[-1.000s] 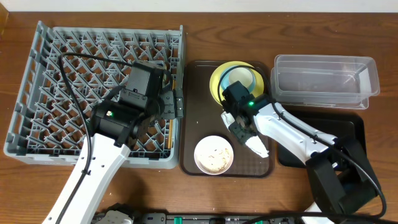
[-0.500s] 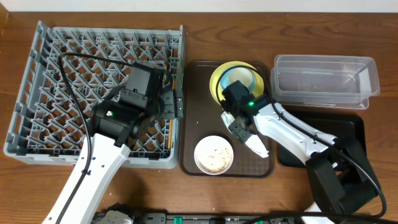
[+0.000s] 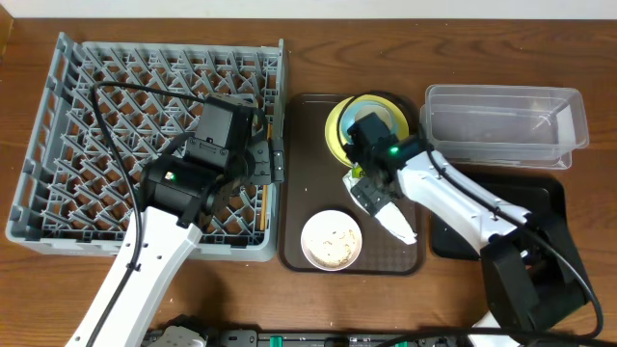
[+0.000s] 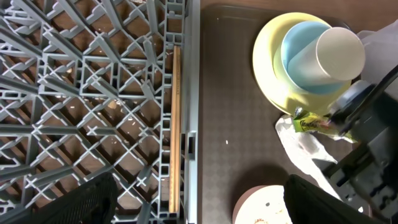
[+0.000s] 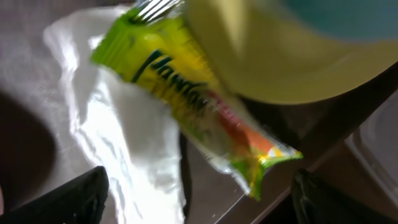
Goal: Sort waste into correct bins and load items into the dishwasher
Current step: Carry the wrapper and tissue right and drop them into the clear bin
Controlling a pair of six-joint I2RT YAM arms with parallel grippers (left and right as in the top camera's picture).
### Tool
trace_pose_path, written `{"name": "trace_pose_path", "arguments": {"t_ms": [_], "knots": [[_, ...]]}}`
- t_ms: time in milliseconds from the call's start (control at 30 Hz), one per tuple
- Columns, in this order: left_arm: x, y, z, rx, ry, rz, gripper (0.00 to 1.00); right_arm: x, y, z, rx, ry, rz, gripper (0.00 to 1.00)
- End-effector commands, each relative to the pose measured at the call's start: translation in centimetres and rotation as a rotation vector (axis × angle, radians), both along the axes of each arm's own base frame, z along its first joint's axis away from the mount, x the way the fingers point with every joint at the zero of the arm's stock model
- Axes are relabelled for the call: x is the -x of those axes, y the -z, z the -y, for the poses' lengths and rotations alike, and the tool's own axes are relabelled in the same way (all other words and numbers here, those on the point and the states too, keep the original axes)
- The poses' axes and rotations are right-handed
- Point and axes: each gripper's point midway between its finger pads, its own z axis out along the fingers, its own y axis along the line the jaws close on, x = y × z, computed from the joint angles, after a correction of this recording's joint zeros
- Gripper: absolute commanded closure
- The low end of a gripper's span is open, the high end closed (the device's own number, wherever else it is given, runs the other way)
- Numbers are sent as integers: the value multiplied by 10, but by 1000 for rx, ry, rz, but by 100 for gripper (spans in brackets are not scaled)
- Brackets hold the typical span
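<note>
The wrapper slants off the napkin by the plate's rim, so my right gripper will clear the plate and pinch wrapper and napkin together (image 5: 179, 132).
The green-and-yellow wrapper (image 5: 193, 106) lies on the crumpled white napkin (image 5: 130, 149) at the edge of the yellow plate (image 5: 280, 62), on the brown serving tray (image 3: 308, 145). My right gripper (image 5: 199, 208) hangs open just above them, holding nothing; it also shows in the overhead view (image 3: 371, 191). The plate (image 4: 267, 56) carries the light blue bowl (image 4: 298, 59) with a white cup (image 4: 339, 53) in it. The white bowl (image 3: 331, 241) holds rice scraps. The chopsticks (image 4: 174, 124) lie along the right edge of the grey rack (image 3: 145, 125). My left gripper (image 4: 199, 208) is open above that edge.
The clear tub (image 3: 501, 125) stands at the back right. The glossy black tray (image 3: 540, 202) lies in front of it, partly under my right arm. The wooden table's front edge lies below the rack and serving tray.
My right gripper has moved a little toward the back, closer to the yellow plate and over the wrapper. The left arm has not moved.
</note>
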Motion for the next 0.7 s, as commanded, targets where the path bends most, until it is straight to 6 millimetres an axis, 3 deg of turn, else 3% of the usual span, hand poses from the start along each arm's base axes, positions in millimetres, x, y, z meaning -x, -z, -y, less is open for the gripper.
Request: {"name": "trace_pose_path", "arguments": {"t_ms": [0,167,500,600,667], "knots": [[-3,-8,-1,4,-9,19,12,3,8,1,-89,-15,-59,8],[-3,-8,-1,4,-9,19,12,12,12,-10,-222,-76,-131,11],[-3,-8,-1,4,-9,19,12,25,23,-9,-221,-117,-165,16],[-3,-8,-1,4,-9,19,12,37,17,-20,-280,-134,-214,19],[-3,-8,-1,4,-9,19,12,41,3,-32,-345,-145,-244,20]]}}
